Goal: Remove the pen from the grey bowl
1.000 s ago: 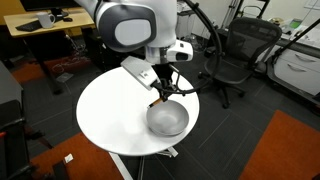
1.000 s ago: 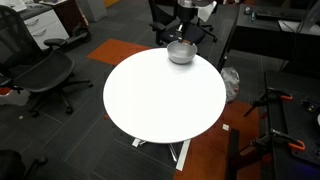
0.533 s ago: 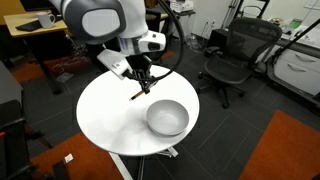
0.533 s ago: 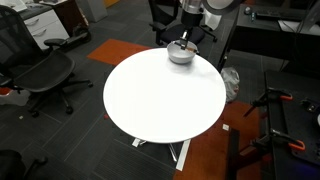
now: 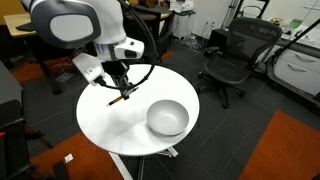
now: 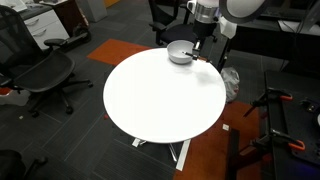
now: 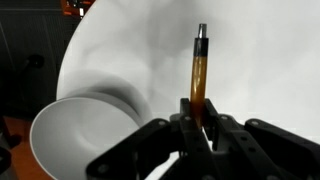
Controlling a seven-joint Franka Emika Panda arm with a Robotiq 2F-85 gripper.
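The pen will go down from my gripper onto the open white tabletop (image 5: 120, 113) beside the grey bowl, on the side where the arm is. The pen is still held above the table.
My gripper (image 5: 120, 90) is shut on the pen (image 5: 118, 99), an orange-yellow stick with dark ends, and holds it above the white round table (image 5: 105, 128), off to the side of the grey bowl (image 5: 167, 118). In the wrist view the pen (image 7: 199, 70) sticks out from between the shut fingers (image 7: 198, 115), and the grey bowl (image 7: 75, 135) lies beside it with nothing inside. In an exterior view the bowl (image 6: 180, 52) sits at the table's far edge with the gripper (image 6: 201, 47) next to it; the pen can be seen there, held in the gripper.
The table (image 6: 160, 100) stands on a single pedestal. Black office chairs (image 5: 232, 55) (image 6: 40, 75) stand around it. A desk (image 5: 40, 25) with clutter is behind the arm. An orange carpet patch (image 5: 290, 150) lies on the floor.
The gripper has carried the pen away from the bowl and sideways over the bare table. The bowl has stayed in place.
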